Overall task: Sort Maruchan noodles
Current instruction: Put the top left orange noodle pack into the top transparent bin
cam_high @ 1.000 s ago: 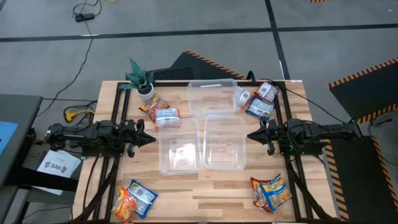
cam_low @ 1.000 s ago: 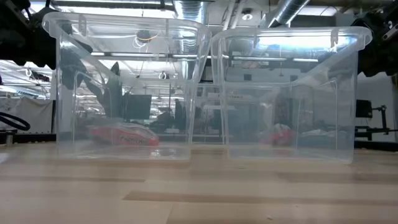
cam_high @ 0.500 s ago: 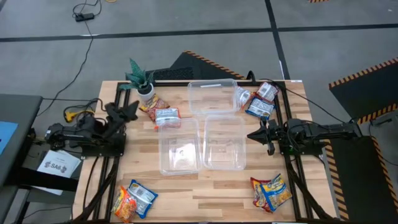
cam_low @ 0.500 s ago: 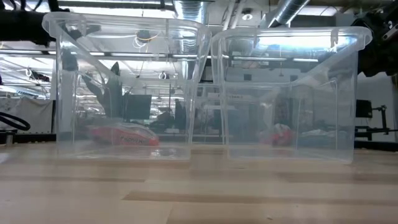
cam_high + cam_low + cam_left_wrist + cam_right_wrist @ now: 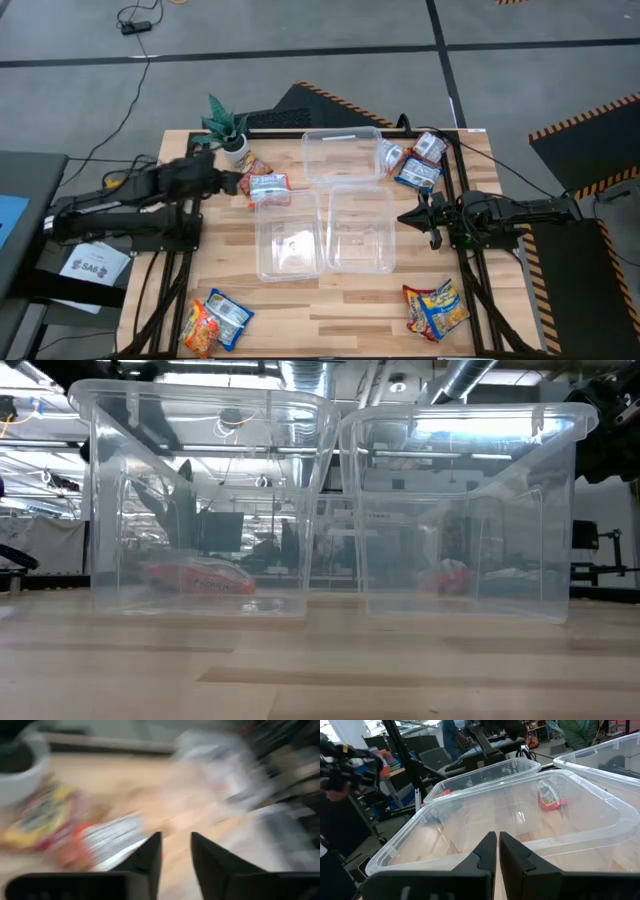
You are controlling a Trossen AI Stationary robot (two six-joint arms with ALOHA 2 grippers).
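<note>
The orange-and-white noodle packet beside the yellow-and-dark-red packet is the one I should grasp, as my left gripper should close on the white label [image 5: 267, 187] [image 5: 116, 845] of that packet.
Two noodle packets lie flat at the far left: an orange-and-white one [image 5: 268, 186] [image 5: 107, 842] and a yellow-and-dark-red one [image 5: 248, 168] [image 5: 37, 815]. Others lie far right [image 5: 418, 168], near left [image 5: 215, 320] and near right [image 5: 436, 306]. My left gripper [image 5: 236, 184] [image 5: 175, 837] hovers just left of the orange-and-white packet with a small gap between its fingers; its wrist view is blurred. My right gripper [image 5: 403, 216] [image 5: 497, 837] waits shut at the right side of the near-right bin.
Three clear bins stand mid-table: one far [image 5: 342, 155], two side by side nearer [image 5: 287, 235] [image 5: 360, 230], which also fill the low view [image 5: 200, 510] [image 5: 460, 510]. A potted plant [image 5: 228, 130] stands at the far left corner, close to my left gripper.
My left arm has swung from the middle of the table's left side toward the far edge, then reached right toward the orange-and-white packet by the plant. No packet has moved.
</note>
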